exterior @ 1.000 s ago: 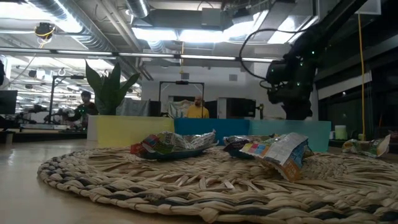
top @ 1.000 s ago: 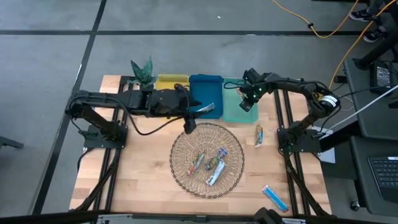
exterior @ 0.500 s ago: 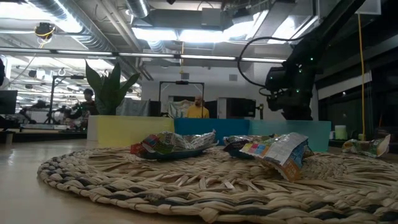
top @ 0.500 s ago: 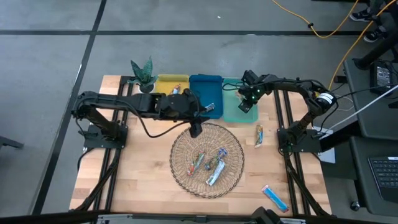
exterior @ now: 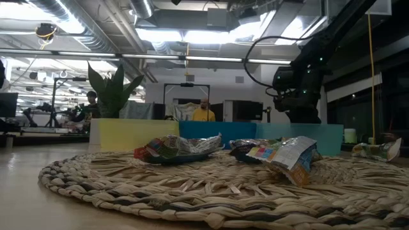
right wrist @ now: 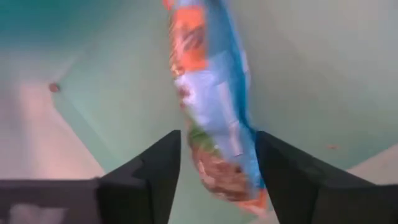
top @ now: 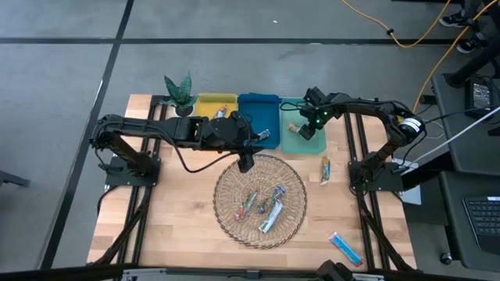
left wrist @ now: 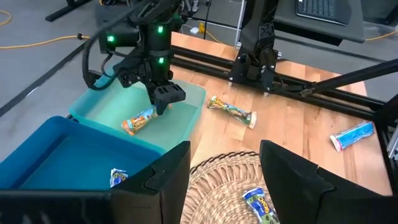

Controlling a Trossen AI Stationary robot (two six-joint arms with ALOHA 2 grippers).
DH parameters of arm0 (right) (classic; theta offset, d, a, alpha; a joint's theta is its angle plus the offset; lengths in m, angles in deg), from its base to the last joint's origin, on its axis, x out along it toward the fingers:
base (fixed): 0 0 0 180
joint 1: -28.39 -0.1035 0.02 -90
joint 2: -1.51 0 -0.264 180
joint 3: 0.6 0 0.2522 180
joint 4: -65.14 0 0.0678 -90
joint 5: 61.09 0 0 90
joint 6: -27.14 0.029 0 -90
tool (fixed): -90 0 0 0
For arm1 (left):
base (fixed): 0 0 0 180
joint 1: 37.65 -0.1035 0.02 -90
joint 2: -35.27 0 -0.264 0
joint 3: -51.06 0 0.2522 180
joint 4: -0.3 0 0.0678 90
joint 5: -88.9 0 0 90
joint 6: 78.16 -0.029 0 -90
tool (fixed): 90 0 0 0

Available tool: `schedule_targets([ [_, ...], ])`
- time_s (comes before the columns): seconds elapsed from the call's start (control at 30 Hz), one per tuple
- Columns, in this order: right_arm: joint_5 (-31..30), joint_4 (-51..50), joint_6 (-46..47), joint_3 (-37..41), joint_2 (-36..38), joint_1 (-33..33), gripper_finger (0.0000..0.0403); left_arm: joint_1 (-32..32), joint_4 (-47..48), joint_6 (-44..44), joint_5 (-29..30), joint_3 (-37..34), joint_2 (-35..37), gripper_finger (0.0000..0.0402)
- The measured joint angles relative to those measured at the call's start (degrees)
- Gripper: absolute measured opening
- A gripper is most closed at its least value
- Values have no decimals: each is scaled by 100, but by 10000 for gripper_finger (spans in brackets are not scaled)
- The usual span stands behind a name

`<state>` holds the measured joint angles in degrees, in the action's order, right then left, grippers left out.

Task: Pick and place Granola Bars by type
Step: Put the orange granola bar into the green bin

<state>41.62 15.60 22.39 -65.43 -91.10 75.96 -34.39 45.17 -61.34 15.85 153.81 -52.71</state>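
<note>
My right gripper is to go next to the granola bar on the wood beside the wicker basket and close on the bar's near end [top: 324,179].
My right gripper [top: 309,131] hangs open over the teal tray [top: 297,145], fingers pointing down. An orange and blue granola bar [left wrist: 138,120] lies flat on the tray floor beside the fingertips; the right wrist view shows it [right wrist: 211,93] between the spread fingers. My left gripper [left wrist: 224,180] is open and holds nothing above the far rim of the wicker basket [top: 226,222]. Three bars [top: 269,204] lie in the basket. One bar [top: 260,136] lies in the blue tray, and another [top: 222,114] in the yellow tray.
A tan-green bar [top: 325,169] lies on the wood to the right of the basket. A bright blue bar [top: 344,247] sits near the front right corner. A potted plant [top: 179,91] stands at the far left beside the yellow tray. The arms' frames line both table sides.
My right gripper has opened over the teal tray and let go of the orange and blue bar, which now lies on the tray floor. My left gripper has moved slightly toward the table's right and down, over the basket's far rim, staying open.
</note>
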Motion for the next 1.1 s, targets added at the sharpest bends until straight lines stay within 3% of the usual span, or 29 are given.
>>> schedule_targets([
  [0.3,-173,-72,294,0,987,0,225,2,0,-108,-8,0,0,184],
  [0.53,-219,-689,673,0,2026,-123,225,0,2,-301,4,0,0,184],
  [0.87,-460,-1848,1823,-3,3496,-744,225,-201,82,-518,30,0,0,184],
  [1.1,-605,-2573,2913,-4,4102,-1354,225,-354,98,-714,-50,0,2,184],
])
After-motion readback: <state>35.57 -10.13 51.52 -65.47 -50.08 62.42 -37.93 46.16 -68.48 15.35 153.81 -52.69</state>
